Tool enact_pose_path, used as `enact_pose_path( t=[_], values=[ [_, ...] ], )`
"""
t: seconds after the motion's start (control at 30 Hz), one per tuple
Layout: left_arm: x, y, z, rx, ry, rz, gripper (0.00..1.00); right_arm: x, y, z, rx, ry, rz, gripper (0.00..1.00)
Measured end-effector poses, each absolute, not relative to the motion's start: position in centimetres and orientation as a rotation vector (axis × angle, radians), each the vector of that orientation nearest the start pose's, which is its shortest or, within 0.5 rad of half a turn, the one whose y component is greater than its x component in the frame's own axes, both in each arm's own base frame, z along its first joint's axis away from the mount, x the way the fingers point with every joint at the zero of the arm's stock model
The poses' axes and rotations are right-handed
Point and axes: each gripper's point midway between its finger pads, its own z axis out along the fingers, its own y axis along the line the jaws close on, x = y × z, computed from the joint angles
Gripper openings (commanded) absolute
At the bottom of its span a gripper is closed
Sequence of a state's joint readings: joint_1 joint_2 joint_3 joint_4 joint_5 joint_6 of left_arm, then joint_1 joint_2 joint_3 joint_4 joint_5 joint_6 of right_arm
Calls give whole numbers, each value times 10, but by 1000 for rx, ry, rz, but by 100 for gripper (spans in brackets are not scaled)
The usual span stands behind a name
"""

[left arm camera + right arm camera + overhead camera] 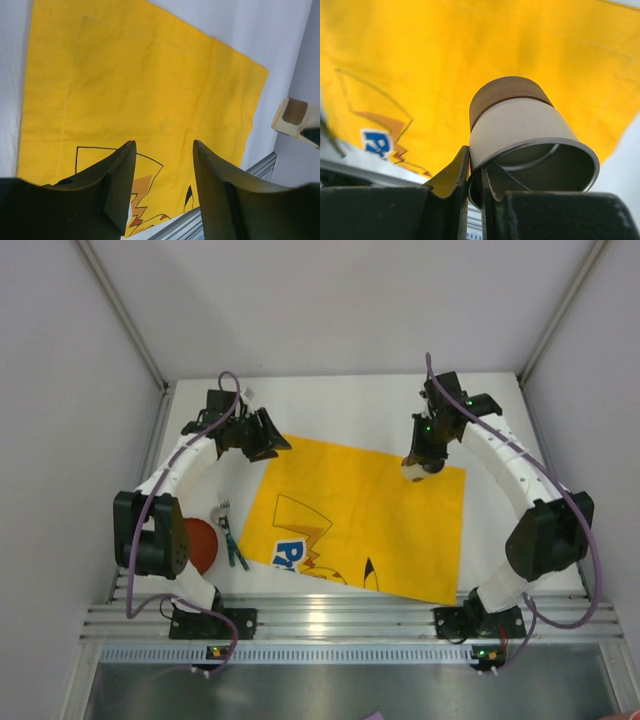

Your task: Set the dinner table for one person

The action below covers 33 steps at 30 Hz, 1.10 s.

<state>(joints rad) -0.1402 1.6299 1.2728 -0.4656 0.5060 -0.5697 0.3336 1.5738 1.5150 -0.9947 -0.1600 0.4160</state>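
Observation:
The robot's right gripper should set the white cup's brown base down just inside the yellow cloth's far corner (437, 486) (582, 56).
A white cup (520, 125) with a brown base is gripped at its rim by my right gripper (474, 165), one finger outside the wall and one inside. In the top view the cup (422, 468) hangs over the far right corner of the yellow cartoon-printed cloth (360, 520), which lies flat on the white dinner table (340, 410). My left gripper (268, 445) hovers open and empty at the cloth's far left corner. Its wrist view shows the gripper (164, 150) above the cloth (140, 90), with the cup (295, 117) at the right edge.
A red round dish (200, 545) sits at the near left, partly hidden by the left arm. A fork (222, 512) and teal-handled cutlery (236, 552) lie between it and the cloth. A ribbed aluminium rail (340, 620) runs along the near edge. Grey walls enclose the table.

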Motion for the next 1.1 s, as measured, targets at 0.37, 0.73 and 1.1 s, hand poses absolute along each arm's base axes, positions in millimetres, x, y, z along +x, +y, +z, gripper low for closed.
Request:
enact_pose_path(
  t=[0.37, 0.73, 1.1],
  values=[
    [402, -147, 167, -252, 2436, -796, 54, 347, 69, 125, 265, 2850, -45, 0],
    [383, -132, 161, -220, 2463, -699, 54, 365, 73, 80, 280, 2900, -92, 0],
    [385, -121, 156, -232, 2484, -675, 54, 352, 91, 55, 285, 2941, -13, 72]
  ],
)
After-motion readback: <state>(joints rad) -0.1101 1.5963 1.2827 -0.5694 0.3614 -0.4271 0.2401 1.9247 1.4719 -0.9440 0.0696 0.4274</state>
